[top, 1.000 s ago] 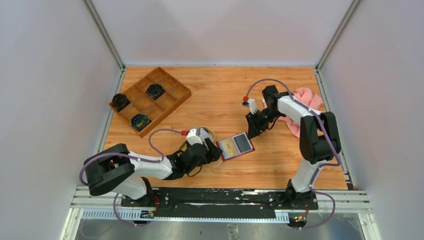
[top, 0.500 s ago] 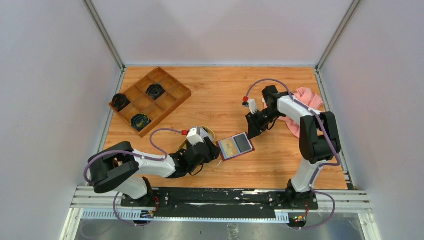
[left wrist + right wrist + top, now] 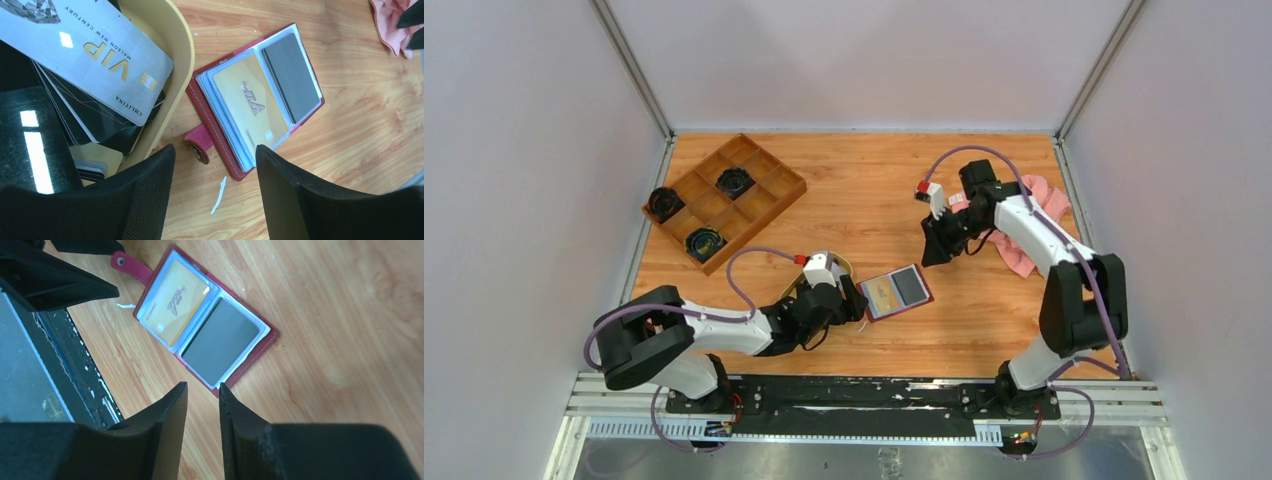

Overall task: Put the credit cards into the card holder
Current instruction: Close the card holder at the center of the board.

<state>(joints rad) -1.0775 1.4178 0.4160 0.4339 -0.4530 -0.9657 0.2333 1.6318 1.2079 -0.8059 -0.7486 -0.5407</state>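
Observation:
I can see the card holder lying slanted beside the tan tray, so next I grab the red snap tab point(image 3: 199, 140) with my left gripper and pull the card holder clear and square.
The card holder point(image 3: 897, 292) lies open and flat on the wood, its red snap tab point(image 3: 197, 142) at the left edge. A gold credit card point(image 3: 250, 97) fills its left pocket and a grey card point(image 3: 291, 77) its right. More credit cards, a silver VIP one point(image 3: 90, 50) on top, are stacked in the oval tan tray point(image 3: 182, 55). My left gripper point(image 3: 215, 155) hovers open at the snap tab, with the tab and the holder's left edge between its fingers. My right gripper point(image 3: 202, 386) hangs above the holder's point(image 3: 200, 335) far right corner, jaws narrowly open and empty.
A brown compartmented box point(image 3: 724, 197) with dark round parts sits at the back left. A pink cloth point(image 3: 1046, 195) lies under the right arm at the right edge. A small white scrap point(image 3: 218, 196) lies on the table by the holder.
My right arm has risen. The left gripper's jaws narrowed briefly and widened again, staying beside the holder.

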